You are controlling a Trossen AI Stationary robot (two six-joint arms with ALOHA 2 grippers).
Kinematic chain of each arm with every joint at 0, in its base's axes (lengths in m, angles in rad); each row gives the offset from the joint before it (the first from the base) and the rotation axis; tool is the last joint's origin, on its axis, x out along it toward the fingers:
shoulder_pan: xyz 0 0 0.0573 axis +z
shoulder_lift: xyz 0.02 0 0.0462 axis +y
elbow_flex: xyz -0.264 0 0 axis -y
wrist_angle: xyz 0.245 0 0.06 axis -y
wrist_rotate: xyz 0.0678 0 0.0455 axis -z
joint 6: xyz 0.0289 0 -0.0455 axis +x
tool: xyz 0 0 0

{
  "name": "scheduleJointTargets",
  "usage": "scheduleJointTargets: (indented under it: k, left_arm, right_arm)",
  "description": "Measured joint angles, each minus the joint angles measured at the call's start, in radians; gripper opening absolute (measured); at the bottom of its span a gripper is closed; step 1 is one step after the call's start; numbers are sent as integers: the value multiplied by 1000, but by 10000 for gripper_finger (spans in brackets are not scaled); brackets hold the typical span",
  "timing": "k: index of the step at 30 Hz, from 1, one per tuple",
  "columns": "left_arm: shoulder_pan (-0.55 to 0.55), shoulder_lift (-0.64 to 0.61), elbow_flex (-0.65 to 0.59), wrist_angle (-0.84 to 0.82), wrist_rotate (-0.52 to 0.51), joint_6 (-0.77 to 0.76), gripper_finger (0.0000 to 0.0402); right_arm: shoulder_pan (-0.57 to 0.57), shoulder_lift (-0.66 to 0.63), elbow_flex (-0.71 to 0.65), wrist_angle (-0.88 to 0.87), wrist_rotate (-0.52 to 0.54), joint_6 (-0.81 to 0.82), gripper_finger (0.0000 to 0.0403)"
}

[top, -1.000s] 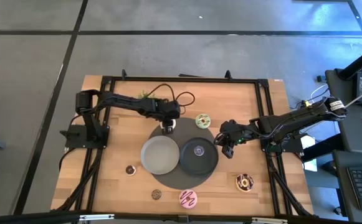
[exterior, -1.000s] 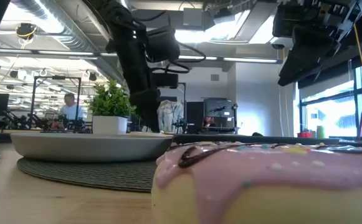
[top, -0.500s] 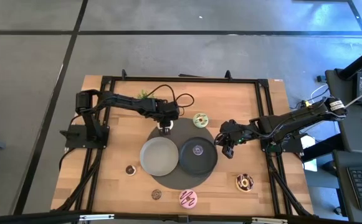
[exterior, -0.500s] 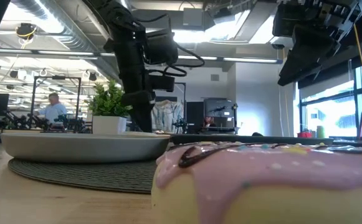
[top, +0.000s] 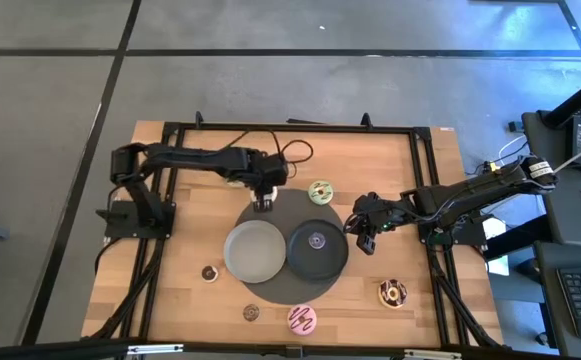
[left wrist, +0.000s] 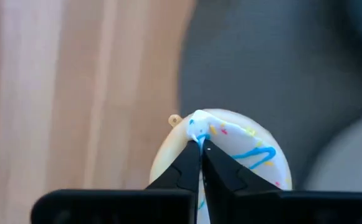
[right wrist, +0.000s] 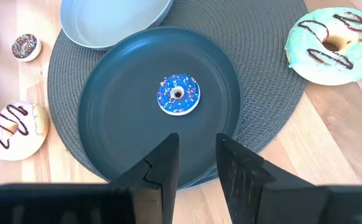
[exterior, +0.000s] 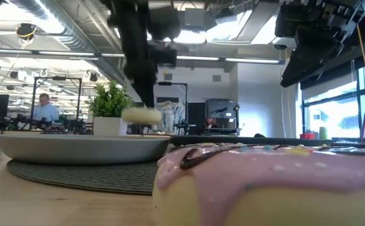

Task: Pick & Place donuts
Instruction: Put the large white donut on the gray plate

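The robot's left gripper should set the cream donut down on the far half of the grey plate [top: 248, 239]. The donut now hangs above the edge of the dark round mat, not yet over that plate.
My left gripper [top: 263, 200] is shut on a cream donut with blue drizzle [left wrist: 237, 149] above the far edge of the round mat [top: 280, 205]. In the low view this donut [exterior: 141, 115] hangs beyond the grey plate, higher than the plate's rim [exterior: 81, 143]. My right gripper [top: 362, 236] is open and empty, hovering at the right edge of the dark plate [top: 332, 262], which holds a small blue donut [right wrist: 178, 94]. A green donut [top: 320, 191] lies on the wood beyond the mat. A pink striped donut [top: 302, 319] and a chocolate one [top: 392, 293] lie near the front. My left gripper pinches the cream donut at its rim [left wrist: 196, 124] between its two fingers, which stand almost together. The fingers come from above, pointing down. The donut hangs below them, lifted clear of the mat and roughly level.
The grey plate [top: 255, 250] sits left of the dark plate on the mat. Two mini donuts [top: 208, 272] [top: 251, 312] lie on the wood at the front left. A potted plant [exterior: 110, 103] stands at the far side. Black frame rails [top: 160, 200] border the table.
My left gripper has risen from the far edge of the mat with the cream donut, which was down behind the grey plate and now hangs higher than its rim, still beyond the plate. The left arm has risen almost straight up.
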Motion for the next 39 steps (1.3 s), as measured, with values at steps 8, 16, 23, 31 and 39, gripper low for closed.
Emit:
scheduleJointTargets:
  k: [8, 16, 23, 31, 39]
  left_arm:
    - [-221, -84, 0, -75, 95, -185, 3]
    - [-351, -40, -80, -36, 28, -324, 2]
    - [-355, -36, -146, 39, -25, -401, 5]
    - [-347, -25, -169, 63, -28, -427, 7]
    - [-347, -12, -169, 52, -23, -440, 8]
  right_arm:
    - [0, 0, 0, -9, 0, -22, 108]
    - [0, 0, 0, -7, 0, -26, 108]
    - [0, 0, 0, -5, -2, -21, 108]
    - [0, 0, 0, -3, -10, 3, 108]
    - [0, 0, 0, -6, -18, 4, 108]
